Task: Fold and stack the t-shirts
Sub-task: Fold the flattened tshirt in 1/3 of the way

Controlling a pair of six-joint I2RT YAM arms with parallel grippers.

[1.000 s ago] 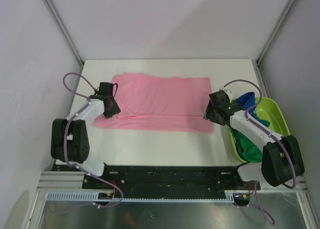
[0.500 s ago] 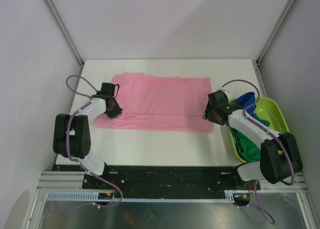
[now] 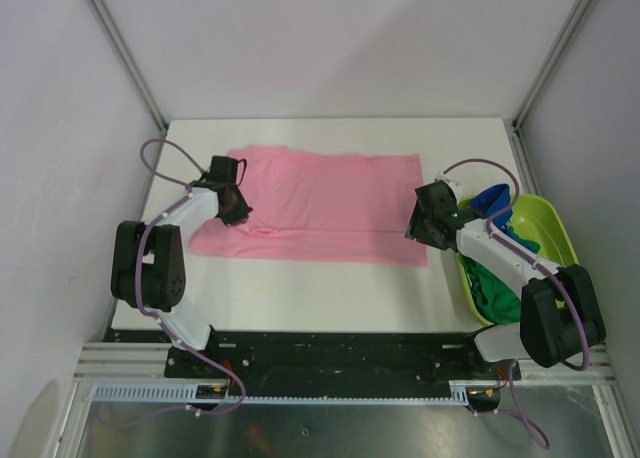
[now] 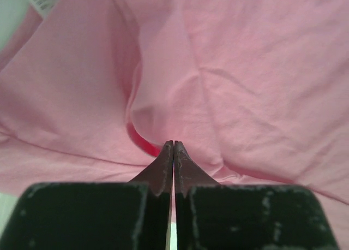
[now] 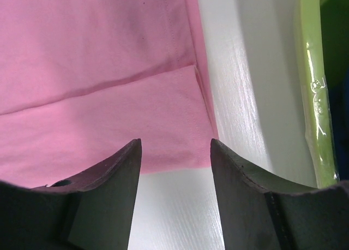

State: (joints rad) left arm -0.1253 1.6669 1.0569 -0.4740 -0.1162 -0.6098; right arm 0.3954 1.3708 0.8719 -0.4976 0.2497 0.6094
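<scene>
Next, I take the flap's edge (image 3: 266,227) with my left gripper and draw it inward, because the folded-in flap of the pink t-shirt puckers and its near corner juts out.
A light pink t-shirt (image 3: 320,203) lies spread flat across the middle of the white table. My left gripper (image 3: 237,210) sits on its left part. In the left wrist view the fingers meet at their tips (image 4: 173,144), and the pink t-shirt (image 4: 245,70) puckers into a raised fold right there. My right gripper (image 3: 420,228) hovers at the shirt's near right corner. Its jaws (image 5: 175,143) stand open over the hem of the pink t-shirt (image 5: 98,70) and bare table. A royal blue t-shirt (image 3: 492,200) and a dark green t-shirt (image 3: 495,288) lie crumpled in the tub.
A lime-green plastic tub (image 3: 545,243) stands at the table's right edge, beside the right arm; its rim (image 5: 311,86) shows in the right wrist view. Grey walls with metal posts close in the table on three sides.
My left gripper has slid further onto the shirt's left part and closed, gathering fabric at its tips. The right gripper has barely moved and stays open.
</scene>
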